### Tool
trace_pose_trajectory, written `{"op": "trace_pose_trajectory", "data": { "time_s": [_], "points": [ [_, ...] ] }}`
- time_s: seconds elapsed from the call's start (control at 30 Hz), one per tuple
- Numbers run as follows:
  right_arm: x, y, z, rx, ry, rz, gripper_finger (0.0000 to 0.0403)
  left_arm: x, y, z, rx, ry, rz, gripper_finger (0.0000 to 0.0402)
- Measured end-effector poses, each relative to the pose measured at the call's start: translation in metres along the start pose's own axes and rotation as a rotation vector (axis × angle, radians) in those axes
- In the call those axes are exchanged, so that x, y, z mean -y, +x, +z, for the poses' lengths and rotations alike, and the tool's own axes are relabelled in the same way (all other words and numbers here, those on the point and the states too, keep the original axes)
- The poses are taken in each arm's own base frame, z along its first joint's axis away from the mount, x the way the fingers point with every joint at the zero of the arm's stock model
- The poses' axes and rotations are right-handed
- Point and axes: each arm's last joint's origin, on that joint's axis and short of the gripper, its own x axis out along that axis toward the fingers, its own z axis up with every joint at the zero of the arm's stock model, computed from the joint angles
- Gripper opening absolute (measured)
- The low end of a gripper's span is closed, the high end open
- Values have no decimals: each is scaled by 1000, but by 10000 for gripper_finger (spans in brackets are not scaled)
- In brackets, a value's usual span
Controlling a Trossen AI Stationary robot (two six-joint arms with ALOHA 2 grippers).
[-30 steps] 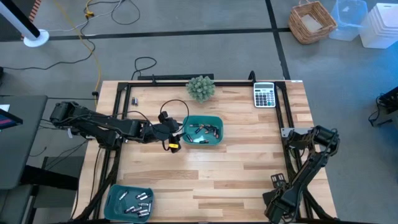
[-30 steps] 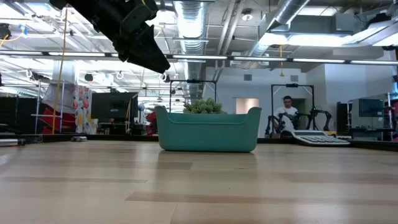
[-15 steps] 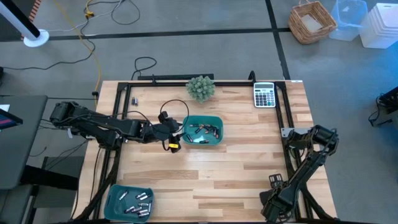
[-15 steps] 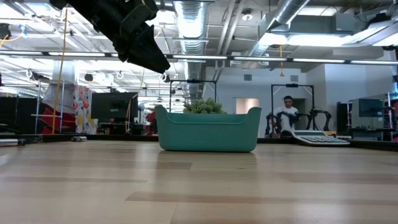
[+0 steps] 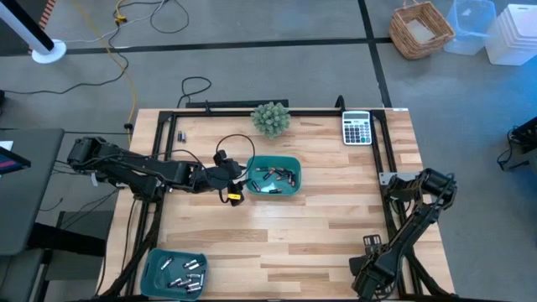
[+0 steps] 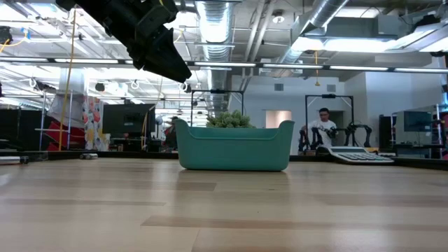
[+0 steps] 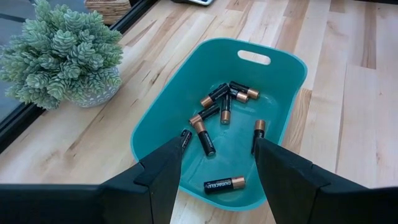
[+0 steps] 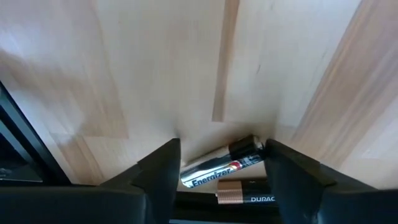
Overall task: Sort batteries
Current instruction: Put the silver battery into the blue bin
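Observation:
My right gripper will keep closing and turn the silver battery until the fingers hold its sides (image 8: 217,159), as the silver battery's ends now face the fingers of my right gripper.
A teal tray (image 5: 292,186) sits mid-table and holds several black, copper-tipped batteries (image 7: 211,112). My left gripper (image 7: 217,171) hovers open over the tray's left rim (image 5: 248,174), above the tray (image 6: 234,150) in the low view, touching nothing. A second teal tray (image 5: 153,267) at the near left corner holds several silvery batteries (image 5: 186,270). My right gripper (image 8: 222,163) is open at the table's near right corner (image 5: 369,267), pointing down. A silver battery (image 8: 217,167) and a black one (image 8: 249,198) lie between its fingers. My right gripper has the silver battery (image 8: 205,174) lying across the gap between its open fingers, and the black battery (image 8: 261,199) just behind it. I cannot tell whether either finger touches them.
A potted plant (image 5: 271,118) and a grey calculator (image 5: 357,128) stand along the far edge. A black cable loop (image 5: 236,141) lies behind the left gripper, and a small loose item (image 5: 179,134) lies far left. Bare wood spans the table's middle and near side.

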Motion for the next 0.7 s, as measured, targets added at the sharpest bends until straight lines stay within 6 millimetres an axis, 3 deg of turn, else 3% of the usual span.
{"op": "trace_pose_trajectory", "data": {
  "time_s": [0.43,0.7],
  "points": [
    [2,2,0,-2,52,-4,130,0,0,0,-1,0,0,196],
    [0,2,0,-3,119,15,134,0,0,0,-1,0,0,196]
  ]
}}
